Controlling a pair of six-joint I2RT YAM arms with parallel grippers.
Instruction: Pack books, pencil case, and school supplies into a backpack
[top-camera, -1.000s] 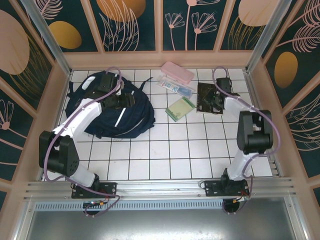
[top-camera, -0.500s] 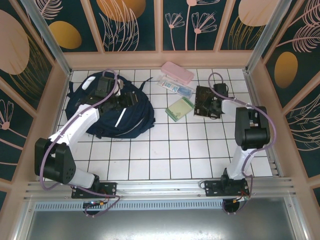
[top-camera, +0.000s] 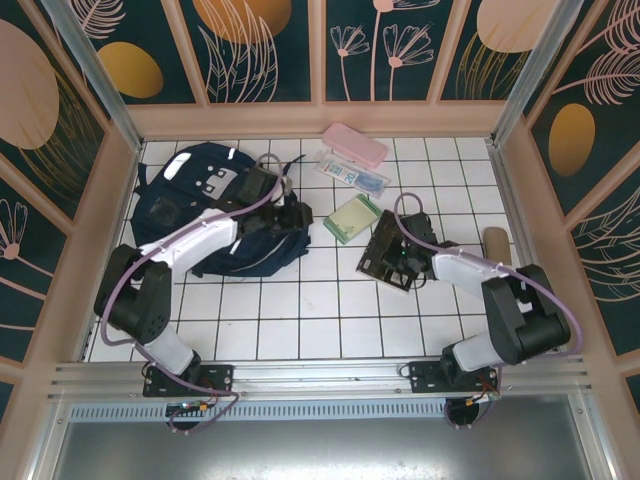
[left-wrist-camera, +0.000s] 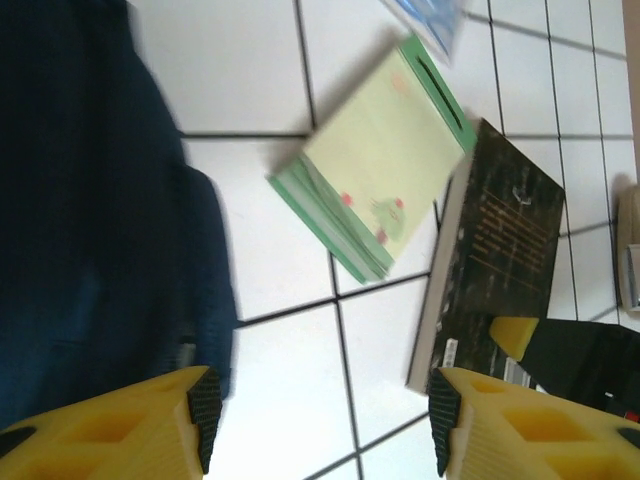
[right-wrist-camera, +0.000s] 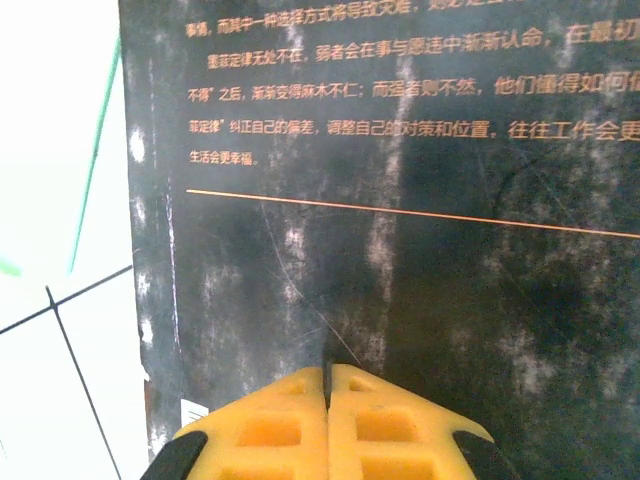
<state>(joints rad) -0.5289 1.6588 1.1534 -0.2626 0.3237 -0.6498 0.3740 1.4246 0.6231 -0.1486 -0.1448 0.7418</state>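
Note:
The dark brown book's flat cover has my right gripper's shut fingers on it, so that gripper should grip the book's spine (left-wrist-camera: 556, 250) while my left gripper braces the book's opposite edge.
The navy backpack (top-camera: 215, 215) lies at the left of the tiled floor. My left gripper (top-camera: 300, 216) hovers open just off its right edge, nothing between its fingers (left-wrist-camera: 322, 425); the backpack (left-wrist-camera: 80, 200) fills the left of that wrist view. The pale green book (top-camera: 352, 216) (left-wrist-camera: 385, 170) lies flat in the middle. The dark brown book (top-camera: 383, 250) (left-wrist-camera: 500, 240) lies askew beside it. My right gripper (top-camera: 402, 262) (right-wrist-camera: 327, 375) is shut, its fingertips resting on that book's cover (right-wrist-camera: 400, 200). The pink pencil case (top-camera: 355, 145) and the clear packet (top-camera: 350, 176) lie at the back.
A small tan case (top-camera: 495, 242) lies near the right wall. Wooden-framed panels enclose the floor on three sides. Open white tiles stretch along the near half in front of the arms' bases.
My right gripper has slid the dark brown book from the back right toward the middle. My left gripper has swung from over the backpack to its right edge.

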